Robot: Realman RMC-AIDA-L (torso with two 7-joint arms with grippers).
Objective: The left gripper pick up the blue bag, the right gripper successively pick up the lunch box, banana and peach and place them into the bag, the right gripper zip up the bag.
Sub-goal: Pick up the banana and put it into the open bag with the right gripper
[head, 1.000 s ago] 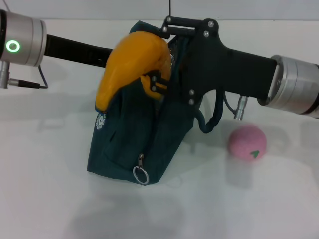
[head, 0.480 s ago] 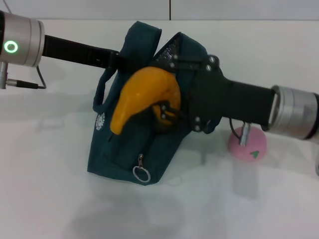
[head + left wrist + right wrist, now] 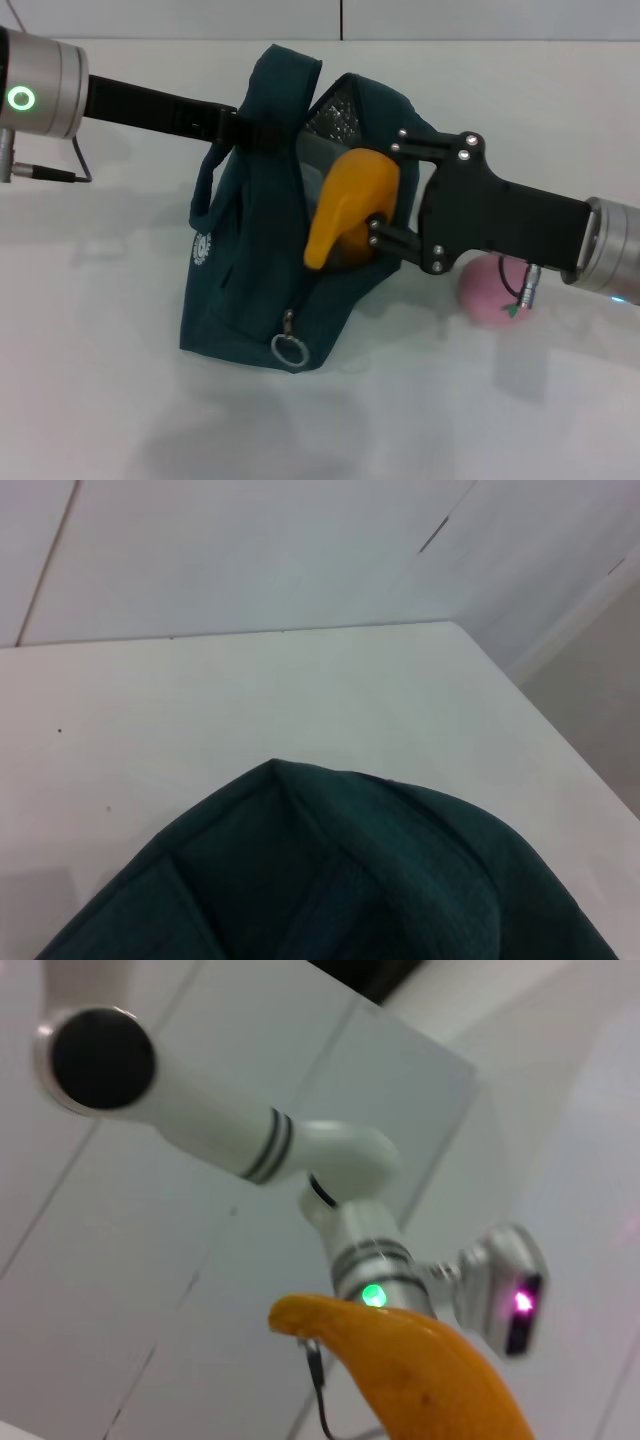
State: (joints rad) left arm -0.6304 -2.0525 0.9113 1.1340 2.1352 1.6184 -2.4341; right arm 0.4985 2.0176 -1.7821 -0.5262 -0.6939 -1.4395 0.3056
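The robot's right gripper will release the banana inside the blue bag's opening (image 3: 382, 222), against the side nearest the peach.
The blue bag (image 3: 250, 280) stands on the white table, its mouth open and silver lining showing. My left gripper (image 3: 248, 128) is shut on the bag's top edge and holds it up; the left wrist view shows the bag's fabric (image 3: 330, 870), the table and the wall. My right gripper (image 3: 383, 190) is shut on the banana (image 3: 348, 205), which hangs tip down at the right side of the open mouth. The banana (image 3: 420, 1370) also fills the bottom of the right wrist view. The peach (image 3: 488, 292) lies on the table right of the bag, partly behind the right gripper. The lunch box is partly in view inside the bag's open mouth.
A metal ring zip pull (image 3: 288, 348) hangs low on the bag's front, near its small white logo (image 3: 203, 246). A rope-like handle (image 3: 204, 190) droops on the bag's left side. The left arm's green-ringed wrist (image 3: 375, 1295) shows in the right wrist view.
My right gripper has come down and to the right with the banana, from over the bag's top to its open mouth. The banana now points downward. The bag and left gripper held still.
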